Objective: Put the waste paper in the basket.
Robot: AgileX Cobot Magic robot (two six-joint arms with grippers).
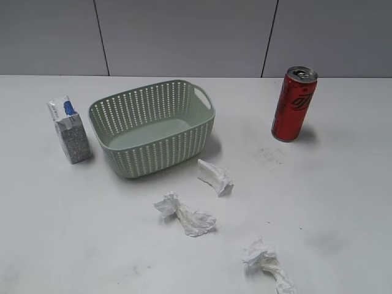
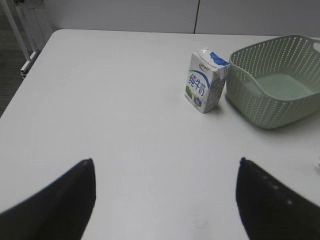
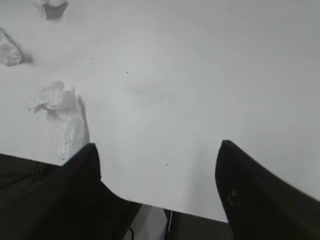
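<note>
The front paper wad is the one nearest the table's front edge. Next, my right gripper goes to the middle of the front paper wad [image 1: 266, 261] [image 3: 69, 113] and closes there.
A pale green slotted basket [image 1: 131, 162] stands empty on the white table, also in the left wrist view [image 2: 260, 107]. Three crumpled white paper wads lie in front of it: one nearest the basket [image 1: 215, 177], one in the middle [image 1: 185, 215], one at the front edge [image 1: 267, 262]. The front wad shows in the right wrist view [image 3: 62, 112], left of my right gripper [image 3: 157, 152], which is open and empty over the table's front edge. My left gripper [image 2: 165, 167] is open and empty over bare table, well short of the basket. Neither gripper shows in the exterior view.
A small milk carton [image 1: 71, 130] stands just left of the basket, also in the left wrist view [image 2: 205, 80]. A red drink can [image 1: 294, 104] stands at the back right. The table's front edge [image 3: 165, 212] lies under the right gripper.
</note>
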